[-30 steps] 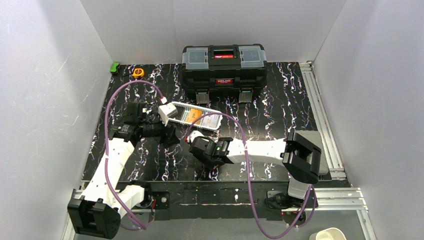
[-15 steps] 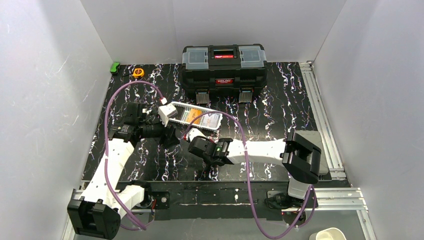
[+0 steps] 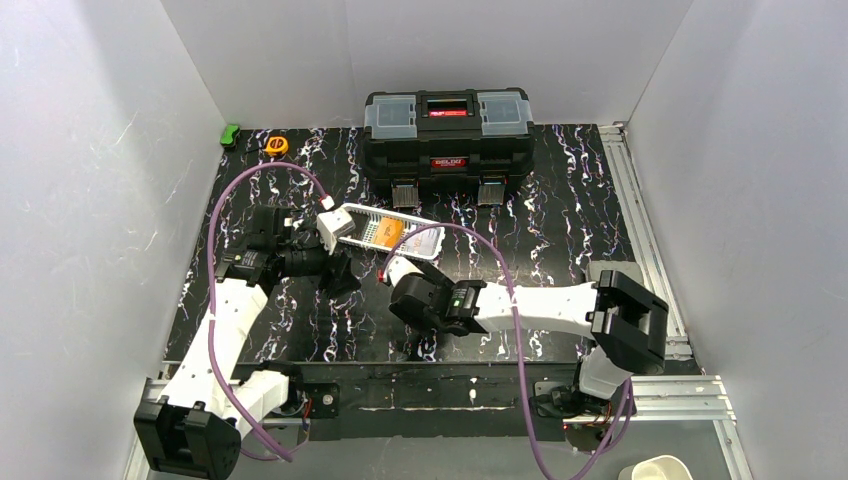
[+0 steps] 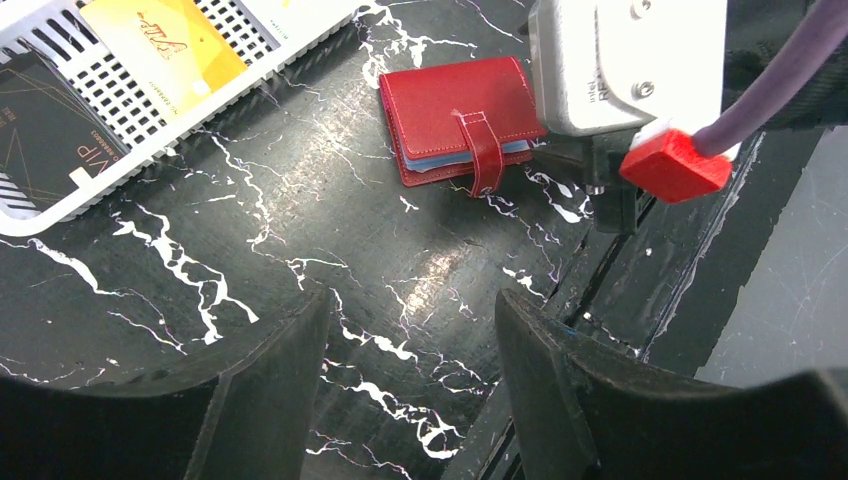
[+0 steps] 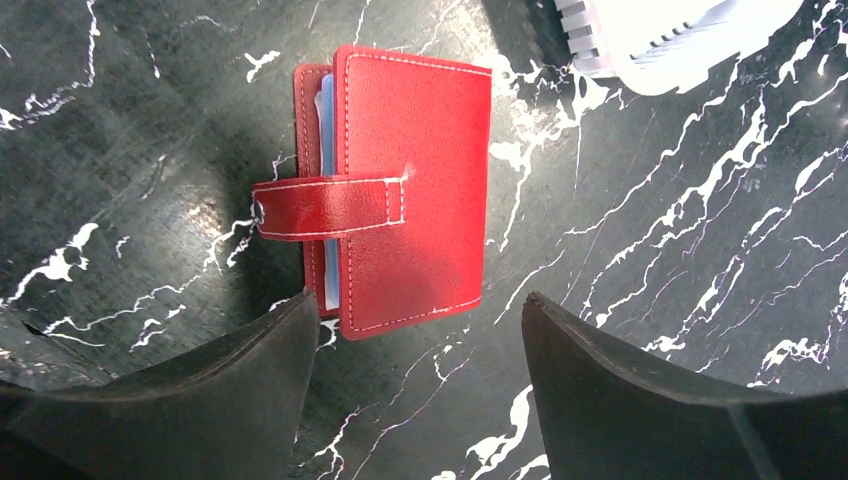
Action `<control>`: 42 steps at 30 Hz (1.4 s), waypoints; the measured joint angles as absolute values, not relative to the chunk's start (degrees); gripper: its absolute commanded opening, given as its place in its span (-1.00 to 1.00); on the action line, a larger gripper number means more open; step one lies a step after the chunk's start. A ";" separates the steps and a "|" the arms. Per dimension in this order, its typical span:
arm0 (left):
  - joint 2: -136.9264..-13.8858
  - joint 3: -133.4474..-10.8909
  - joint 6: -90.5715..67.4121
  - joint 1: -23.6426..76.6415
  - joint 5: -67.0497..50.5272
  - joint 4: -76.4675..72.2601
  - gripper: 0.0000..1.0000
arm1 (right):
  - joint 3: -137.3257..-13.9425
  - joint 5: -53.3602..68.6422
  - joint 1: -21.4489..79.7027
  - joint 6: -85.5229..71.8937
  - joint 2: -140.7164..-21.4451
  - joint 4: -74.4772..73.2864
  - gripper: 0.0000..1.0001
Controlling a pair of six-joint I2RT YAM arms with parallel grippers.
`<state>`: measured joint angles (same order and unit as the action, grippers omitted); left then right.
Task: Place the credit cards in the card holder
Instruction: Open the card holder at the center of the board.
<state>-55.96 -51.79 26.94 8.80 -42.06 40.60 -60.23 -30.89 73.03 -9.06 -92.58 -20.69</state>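
Observation:
The card holder is lying flat with its cover shut, so next my right gripper pinches the edge (image 5: pixel 348 275) beside the snap tab and lifts the holder to my left gripper.
The red card holder (image 5: pixel 400 190) lies shut on the black marble table with its snap tab across it. A light blue card (image 5: pixel 326 150) shows at its open side. My right gripper (image 5: pixel 420 320) hovers open just short of the holder's near edge, nothing between its fingers. In the left wrist view the card holder (image 4: pixel 460 120) lies ahead, partly under the right wrist housing (image 4: pixel 620 60). My left gripper (image 4: pixel 410 330) is open over bare table. An orange card (image 4: pixel 160 45) and a black card (image 4: pixel 45 130) lie in the white mesh basket (image 3: pixel 350 215).
A big black toolbox (image 3: pixel 447 135) stands at the back centre. An orange tape measure (image 3: pixel 276 145) and a small green object (image 3: pixel 230 133) sit at the back left. Metal rails (image 3: pixel 640 220) run along the right edge. Purple cables loop over both arms.
My right arm has drawn back a little to the right, away from the card holder. The left arm has not moved.

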 measured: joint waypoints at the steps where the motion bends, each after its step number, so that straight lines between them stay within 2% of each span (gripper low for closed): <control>1: -55.96 -51.79 27.00 8.80 -42.06 40.62 0.19 | -59.83 -30.87 73.03 -8.73 -92.64 -20.56 0.64; 6: -55.99 -51.79 27.31 8.80 -42.06 40.80 0.19 | -59.40 -30.83 73.34 -7.18 -94.35 -19.27 0.64; 9: -56.03 -51.79 27.49 8.80 -42.06 40.82 0.19 | -59.35 -31.48 73.47 -6.57 -97.82 -17.26 0.45; 12: -56.10 -51.81 27.68 8.80 -42.09 41.06 0.19 | -59.18 -35.00 72.64 -5.67 -98.28 -12.58 0.16; 16: -56.58 -53.01 28.10 8.80 -42.44 42.22 0.18 | -59.20 -38.11 72.07 -2.55 -101.10 -8.56 0.35; 18: -57.01 -53.49 28.14 8.80 -42.46 42.30 0.18 | -59.27 -39.07 72.05 -1.17 -102.50 -7.62 0.25; 22: -57.69 -53.71 28.10 8.80 -42.50 42.30 0.18 | -59.88 -39.46 71.61 -0.97 -103.68 -6.55 -0.22; 27: -58.13 -53.76 28.10 8.80 -42.52 42.30 0.17 | -59.88 -41.39 70.81 -0.49 -104.49 -4.78 -0.97; 35: -58.28 -53.98 28.51 8.80 -43.18 42.26 0.18 | -59.90 -41.17 70.50 -0.27 -101.91 -4.43 -0.97; 42: -55.66 -50.87 30.24 8.80 -47.42 40.82 0.24 | -61.04 -29.85 68.90 -6.92 -88.49 -7.25 -0.97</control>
